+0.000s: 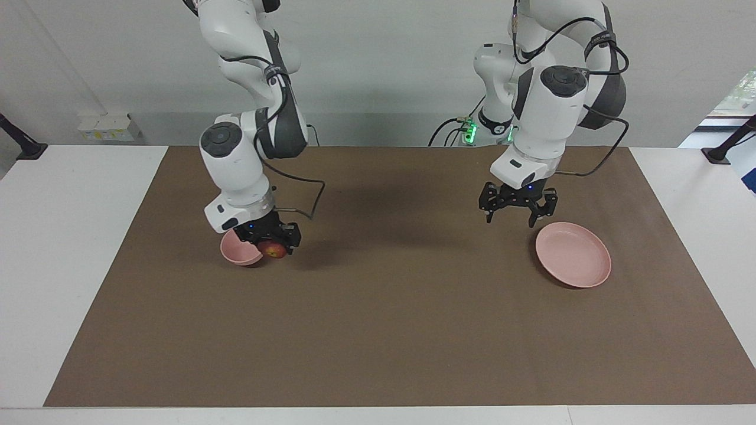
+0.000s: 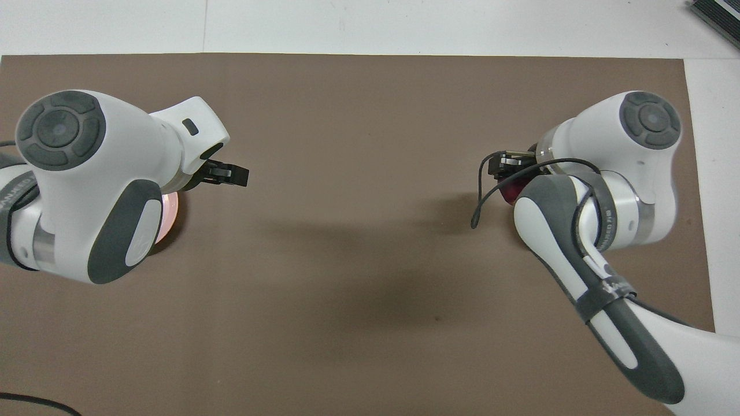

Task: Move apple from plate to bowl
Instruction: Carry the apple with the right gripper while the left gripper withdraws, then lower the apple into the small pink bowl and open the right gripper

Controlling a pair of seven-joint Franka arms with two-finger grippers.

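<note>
I should bring the dark red apple to rest with my right gripper and let go of it inside the small pink bowl [image 2: 554, 219] beneath the gripper's white wrist.
The dark red apple [image 1: 273, 250] is gripped by my right gripper [image 1: 273, 245], which is shut on it. The apple hangs low, right beside the rim of the small pink bowl [image 1: 236, 251], on the bowl's side toward the left arm's end. I cannot tell whether apple and bowl touch. In the overhead view a bit of the apple [image 2: 511, 192] shows under the right wrist, and the bowl is hidden. The wide pink plate [image 1: 573, 255] lies bare at the left arm's end. My left gripper [image 1: 511, 219] is open and empty, in the air beside the plate, toward the table's middle.
A brown mat [image 1: 390, 330] covers the table between white margins [image 1: 65, 248]. In the overhead view the left arm covers most of the plate, of which only a pink sliver [image 2: 173, 214] shows.
</note>
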